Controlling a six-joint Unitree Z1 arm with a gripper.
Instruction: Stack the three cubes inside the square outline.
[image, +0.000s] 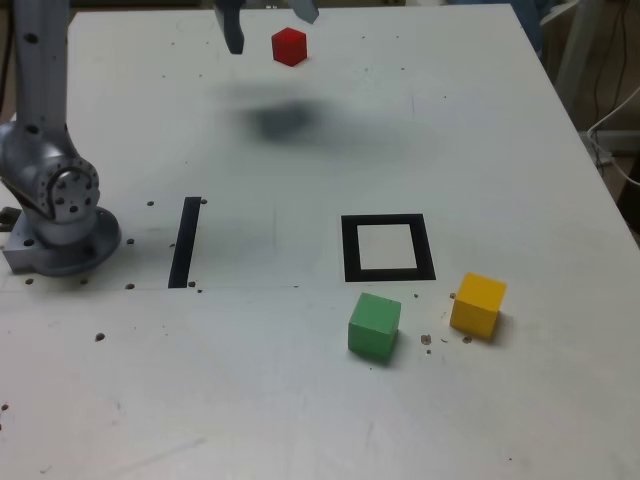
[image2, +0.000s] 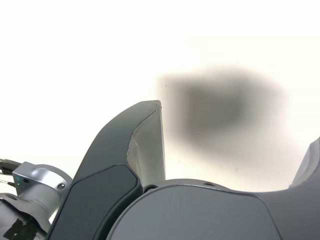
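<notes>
The robot's gripper needs to next go down to the red cube on the far part of the table and close on the cube's opposite sides (image: 290, 47).
The red cube (image: 289, 46) lies on the far part of the white table (image: 300, 400). My gripper (image: 268, 22) hangs high at the exterior view's top edge, open, with one dark finger (image: 233, 32) to the left of the red cube in that picture. In the wrist view the gripper (image2: 235, 150) is spread wide with nothing between its fingers (image2: 145, 145), and only its shadow shows on the table. The square outline (image: 388, 248) sits mid-table with nothing inside. The green cube (image: 374, 325) and yellow cube (image: 478, 304) rest just in front of it, apart from each other.
The arm's grey base (image: 55, 215) stands at the exterior view's left. A narrow black stripe (image: 185, 241) lies between the base and the outline. Small dark specks dot the table. The table's right edge runs well away from the yellow cube's side.
</notes>
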